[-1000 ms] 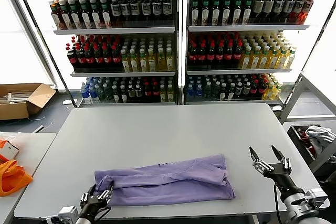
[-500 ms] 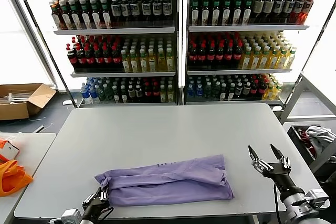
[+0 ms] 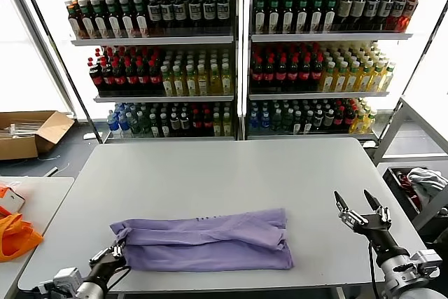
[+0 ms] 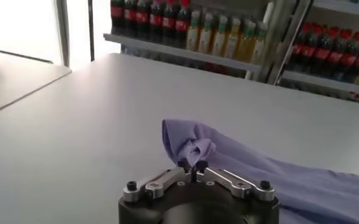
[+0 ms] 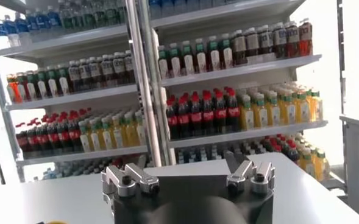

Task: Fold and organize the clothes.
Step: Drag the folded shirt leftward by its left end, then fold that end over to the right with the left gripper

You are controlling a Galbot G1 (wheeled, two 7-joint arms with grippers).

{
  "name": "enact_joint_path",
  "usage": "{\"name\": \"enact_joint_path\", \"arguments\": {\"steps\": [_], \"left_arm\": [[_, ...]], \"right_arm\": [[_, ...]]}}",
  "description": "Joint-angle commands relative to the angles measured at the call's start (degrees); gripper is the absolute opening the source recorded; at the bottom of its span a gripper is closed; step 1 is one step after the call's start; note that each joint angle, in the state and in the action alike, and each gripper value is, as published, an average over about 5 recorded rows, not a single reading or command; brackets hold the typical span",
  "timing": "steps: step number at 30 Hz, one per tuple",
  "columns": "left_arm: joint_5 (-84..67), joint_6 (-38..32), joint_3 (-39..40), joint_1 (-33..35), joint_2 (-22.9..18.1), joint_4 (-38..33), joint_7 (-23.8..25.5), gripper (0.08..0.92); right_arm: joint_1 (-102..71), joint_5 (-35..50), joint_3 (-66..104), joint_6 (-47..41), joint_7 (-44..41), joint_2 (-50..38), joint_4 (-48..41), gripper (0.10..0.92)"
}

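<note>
The left gripper should release the left end of the lavender T-shirt over toward the T-shirt's right end. That left end is now at the table's front.
A lavender T-shirt (image 3: pixel 203 239) lies folded into a long band near the front edge of the grey table (image 3: pixel 224 173). My left gripper (image 3: pixel 114 251) is shut on the shirt's left end, at the table's front left. In the left wrist view the bunched lavender cloth (image 4: pixel 191 149) is pinched between the closed fingertips of the left gripper (image 4: pixel 192 165). My right gripper (image 3: pixel 358 204) is open and empty, held above the table's front right, well to the right of the shirt. The right wrist view shows the right gripper (image 5: pixel 188 167) with its fingers spread and nothing between them.
A bright orange fabric item (image 3: pixel 14 236) lies on a side table at the left. Shelves of bottles (image 3: pixel 238 54) stand behind the table. A cardboard box (image 3: pixel 28 131) sits on the floor at the far left. A cloth heap (image 3: pixel 423 180) lies at the far right.
My left gripper has pulled the shirt's left end to the left, and the whole shirt has slid left with it. The right gripper has barely moved.
</note>
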Motion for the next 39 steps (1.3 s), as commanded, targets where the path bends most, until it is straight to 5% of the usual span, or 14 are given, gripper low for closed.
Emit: {"name": "enact_joint_path", "arguments": {"steps": [1, 7, 11, 19, 26, 39], "left_arm": [[-9.8, 0.4, -20.9, -2.1, 17.6, 7.1, 7.0, 0.102], [-13.7, 1.2, -26.6, -3.5, 26.5, 14.5, 10.5, 0.102], [-16.3, 3.4, -23.9, -4.8, 28.6, 12.8, 9.9, 0.102], [-23.9, 5.3, -7.3, -9.3, 20.4, 0.3, 2.4, 0.102], [-24.5, 3.9, 7.7, -8.4, 14.0, -3.3, 0.7, 0.102], [-26.3, 3.9, 13.8, -9.4, 7.8, -3.6, -1.7, 0.102]], "right_arm": [[0.0, 0.4, -0.1, 0.3, -0.5, 0.0, -0.1, 0.823], [-0.1, 0.6, -0.5, 0.8, -1.3, -0.3, -0.2, 0.823], [0.3, 0.6, -0.7, 1.2, -1.9, -0.4, -0.7, 0.823], [0.3, 0.5, -1.3, 1.4, -2.1, -0.3, -1.2, 0.823], [-0.1, 0.3, -1.4, 1.3, -2.1, 0.0, -1.1, 0.823], [0.0, 0.0, -2.4, 0.8, -1.8, 0.5, -0.6, 0.823]]}}
